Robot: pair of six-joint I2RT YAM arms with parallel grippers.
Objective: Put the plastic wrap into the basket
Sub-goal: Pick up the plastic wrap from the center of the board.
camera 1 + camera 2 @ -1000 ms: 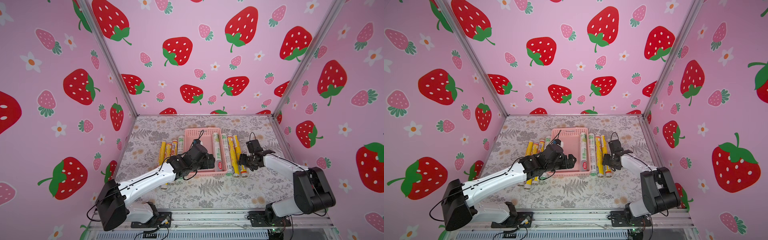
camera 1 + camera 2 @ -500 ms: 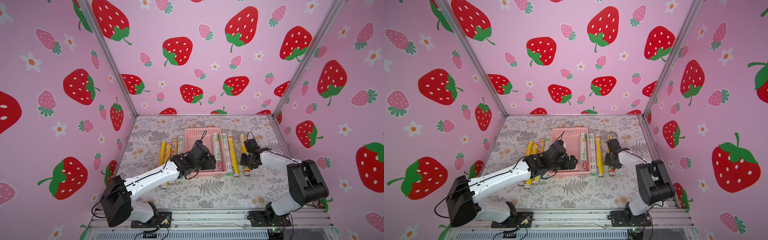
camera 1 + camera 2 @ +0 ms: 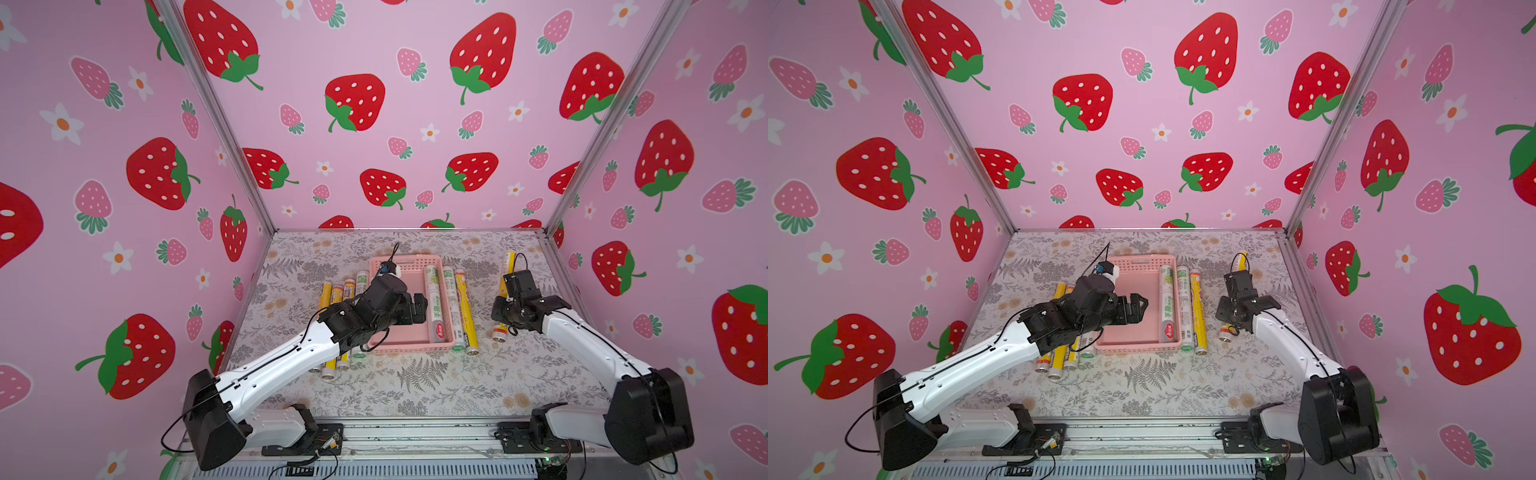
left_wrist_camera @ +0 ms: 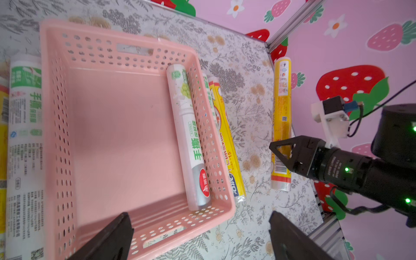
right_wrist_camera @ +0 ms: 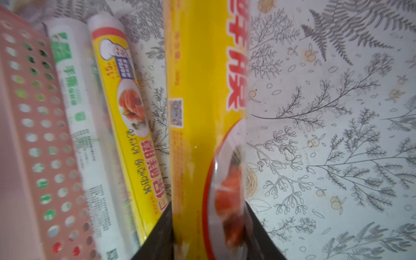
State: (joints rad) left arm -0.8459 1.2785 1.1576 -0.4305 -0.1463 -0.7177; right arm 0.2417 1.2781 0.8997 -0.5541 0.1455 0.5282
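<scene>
The robot's right gripper needs to release the yellow roll on the bottom of the pale-pink basket, next to the white roll [image 3: 417, 306] lying in there.
The pale-pink basket [image 3: 409, 337] [image 3: 1133, 337] sits mid-table with one white, green-printed roll of plastic wrap [image 3: 434, 303] [image 4: 189, 135] lying along its right wall. My left gripper [image 3: 419, 307] [image 4: 199, 217] hovers open over the basket's near end, holding nothing. My right gripper [image 3: 503, 309] [image 5: 209, 225] is shut on a yellow roll [image 3: 509, 266] [image 5: 202, 112] to the right of the basket, gripping it near its front end. I cannot tell whether this roll is off the table.
A white roll [image 3: 451, 307] and a yellow roll [image 3: 465, 311] lie against the basket's right side. Several more rolls [image 3: 332, 299] lie left of it, partly under my left arm. The right wall's frame rail [image 3: 561, 282] runs to the right of the right gripper, with table between.
The right gripper has shut on the outermost yellow roll and shifted it right, away from the other two rolls. The left gripper has stayed open over the basket, moving only slightly.
</scene>
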